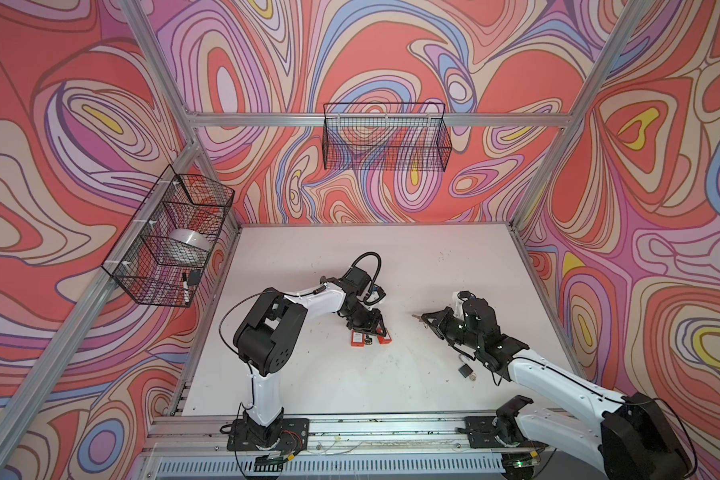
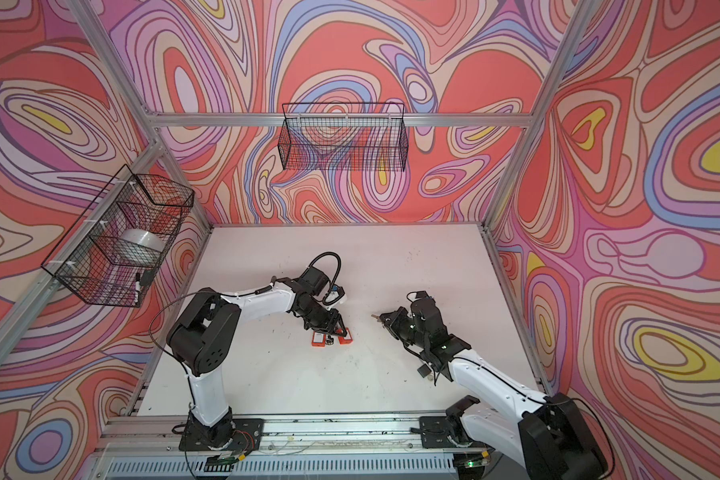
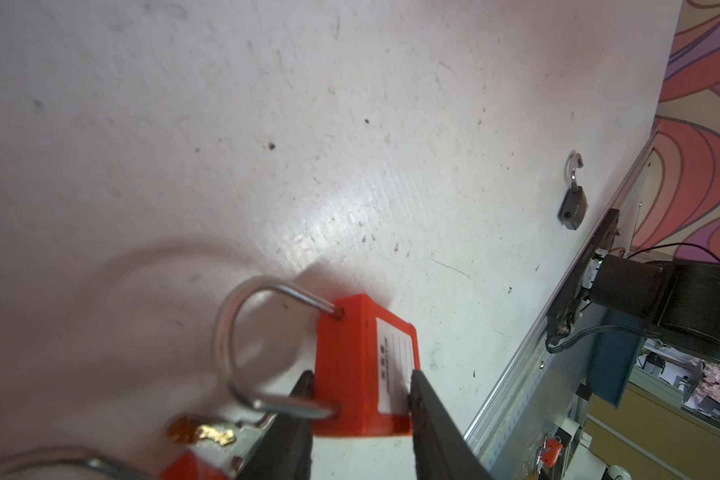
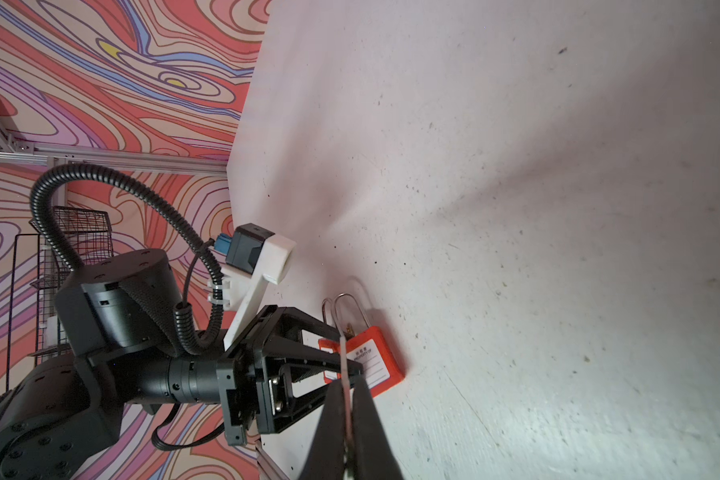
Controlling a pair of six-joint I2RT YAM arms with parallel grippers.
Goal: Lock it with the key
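Observation:
I need to use my right gripper to put the key down on the bare table point(image 1: 401, 335) point(image 4: 417, 365) beside the labelled red padlock.
Two red padlocks lie mid-table. The labelled red padlock point(image 1: 384, 340) point(image 2: 344, 337) point(image 3: 350, 357) point(image 4: 379, 361) has its steel shackle point(image 3: 229, 332) seated in the body. My left gripper point(image 1: 371, 331) point(image 2: 335, 330) point(image 3: 358, 374) reaches down over it, jaws lying close along both sides of the body; whether they press it I cannot tell. The second red padlock point(image 1: 356, 338) point(image 3: 192, 465) lies just beside. My right gripper point(image 1: 427, 320) point(image 2: 385, 319) point(image 4: 350, 382) is shut on the key point(image 1: 416, 318) point(image 4: 342, 357), whose blade points toward the labelled padlock from a short distance away.
A small dark padlock point(image 1: 466, 368) point(image 3: 574, 208) with its shackle swung open lies under my right forearm, near the front right. Wire baskets point(image 1: 171, 237) point(image 1: 387, 137) hang on the left and back walls. An aluminium rail point(image 1: 350, 428) runs along the table's front edge.

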